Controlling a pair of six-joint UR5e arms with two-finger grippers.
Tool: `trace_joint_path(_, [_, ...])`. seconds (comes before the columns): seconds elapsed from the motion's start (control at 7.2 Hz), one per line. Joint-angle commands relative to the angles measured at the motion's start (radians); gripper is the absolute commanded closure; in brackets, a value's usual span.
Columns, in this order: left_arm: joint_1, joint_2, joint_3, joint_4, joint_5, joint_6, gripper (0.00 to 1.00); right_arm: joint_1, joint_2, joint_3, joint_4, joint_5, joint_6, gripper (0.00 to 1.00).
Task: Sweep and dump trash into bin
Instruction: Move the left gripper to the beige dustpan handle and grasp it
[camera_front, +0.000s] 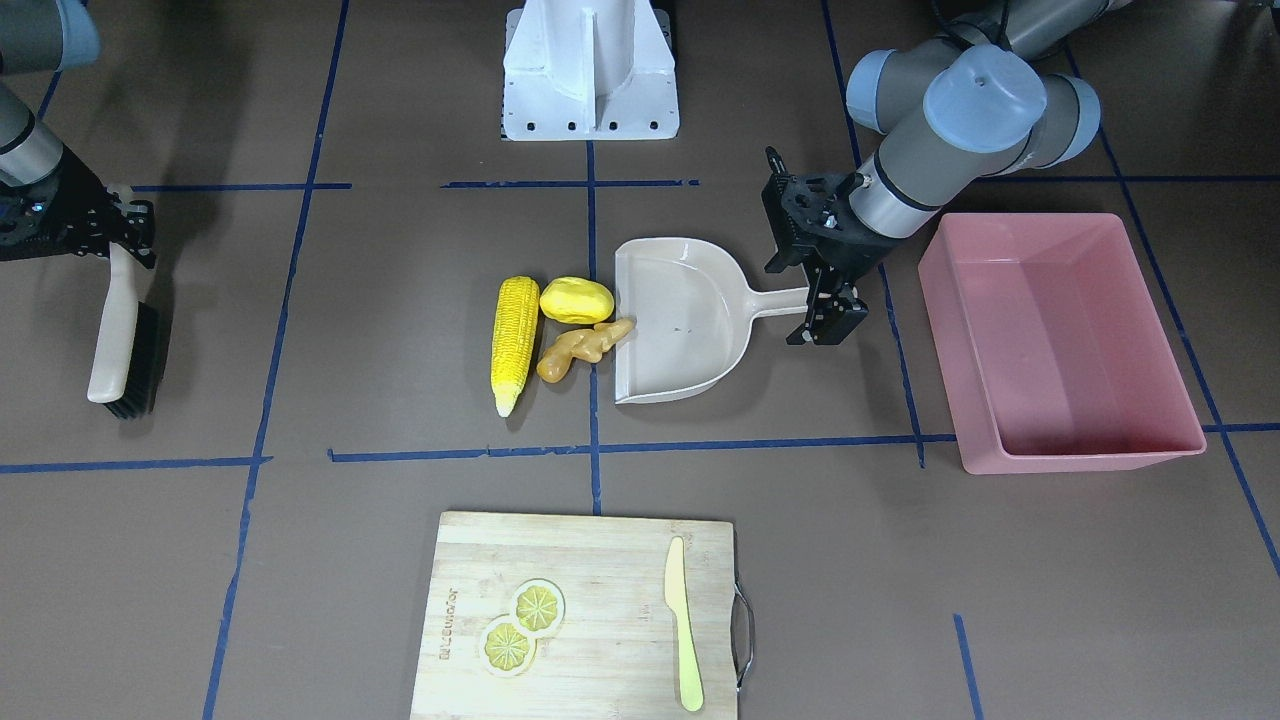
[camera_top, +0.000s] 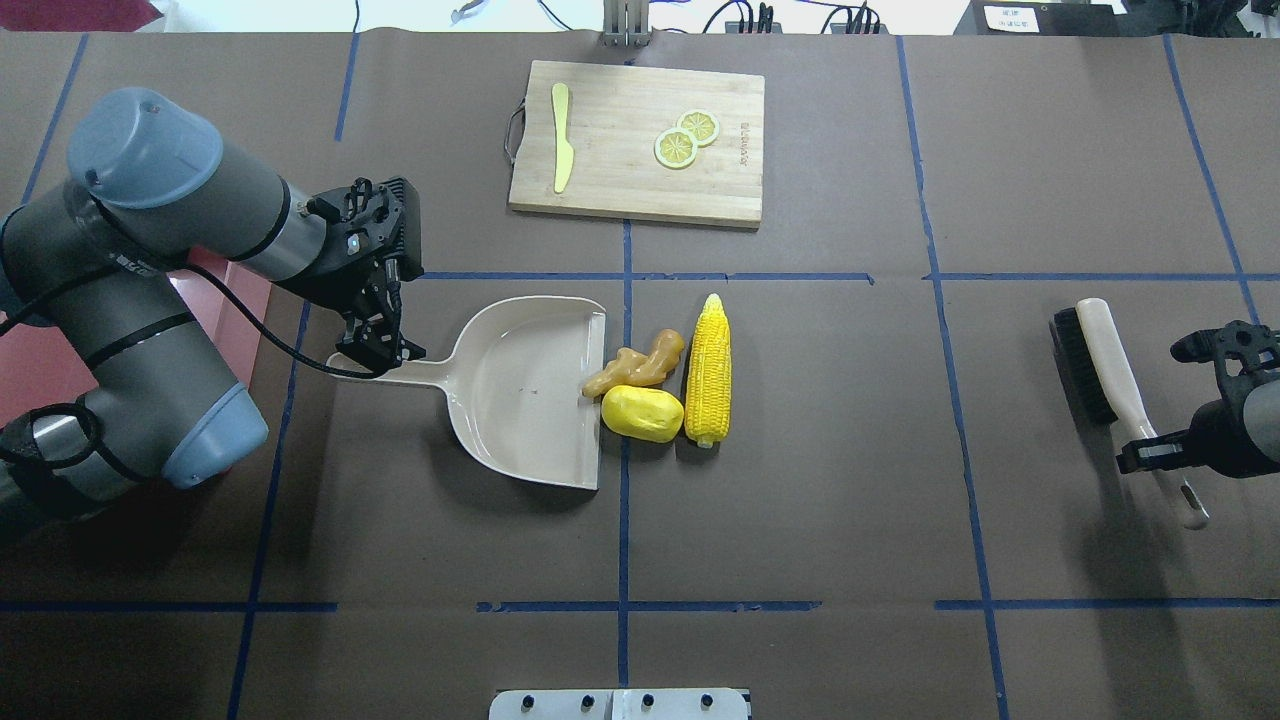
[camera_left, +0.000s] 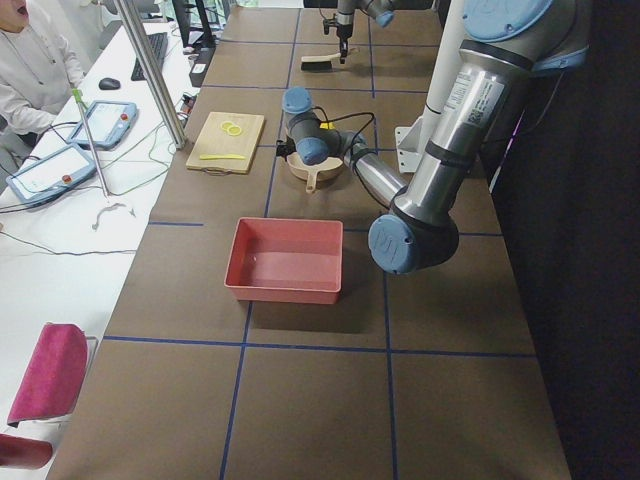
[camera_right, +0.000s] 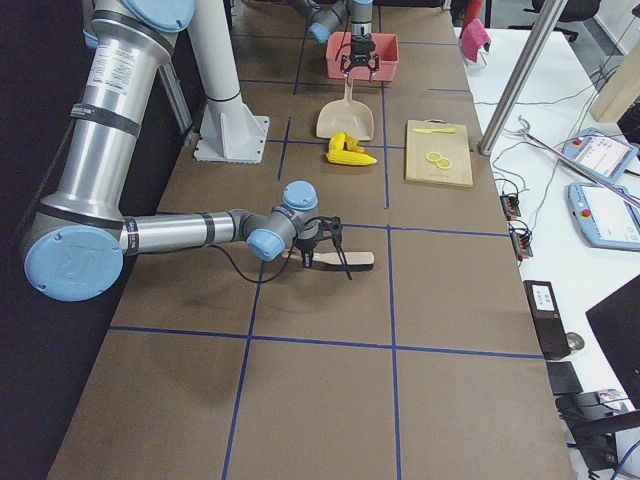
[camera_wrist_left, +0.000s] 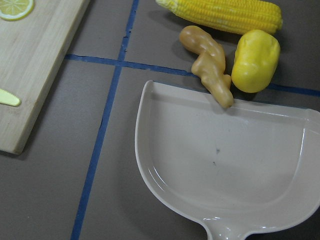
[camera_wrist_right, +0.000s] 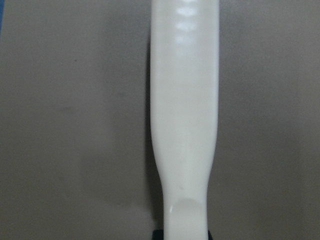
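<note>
The beige dustpan is next for my left gripper, which should grab it by its handle's inner end (camera_front: 781, 301), close to the wide tray of the dustpan.
The trash lies mid-table: a corn cob (camera_top: 707, 370), a yellow potato-like lump (camera_top: 642, 413) and a ginger root (camera_top: 634, 367) whose tip rests on the lip of the beige dustpan (camera_top: 520, 395). The same three pieces show at the top of the left wrist view, with the ginger root (camera_wrist_left: 209, 65) nearest the pan. My left gripper (camera_top: 377, 352) stands open astride the dustpan's handle (camera_front: 778, 299). My right gripper (camera_top: 1152, 452) is shut on the handle of a brush (camera_top: 1098, 365) lying at the table's right. The pink bin (camera_front: 1060, 340) stands beyond the dustpan handle, on my left.
A wooden cutting board (camera_top: 637, 140) sits at the far edge with two lemon slices (camera_top: 686, 139) and a pale knife (camera_top: 562, 150). Blue tape lines cross the brown tabletop. A person sits at a side desk (camera_left: 35, 60) beyond the table's far edge.
</note>
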Motion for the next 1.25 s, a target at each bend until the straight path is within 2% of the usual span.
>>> trace_joint_path(0.0, [0.036,0.049,0.022,-0.070,0.003,0.009,0.00,0.000,-0.001,0.000,-0.001,0.001,0.000,1.00])
trace_joint_path(1.11, [0.122,0.040,0.091,-0.081,0.007,0.009,0.01,0.000,-0.001,-0.003,0.001,0.000,0.000,1.00])
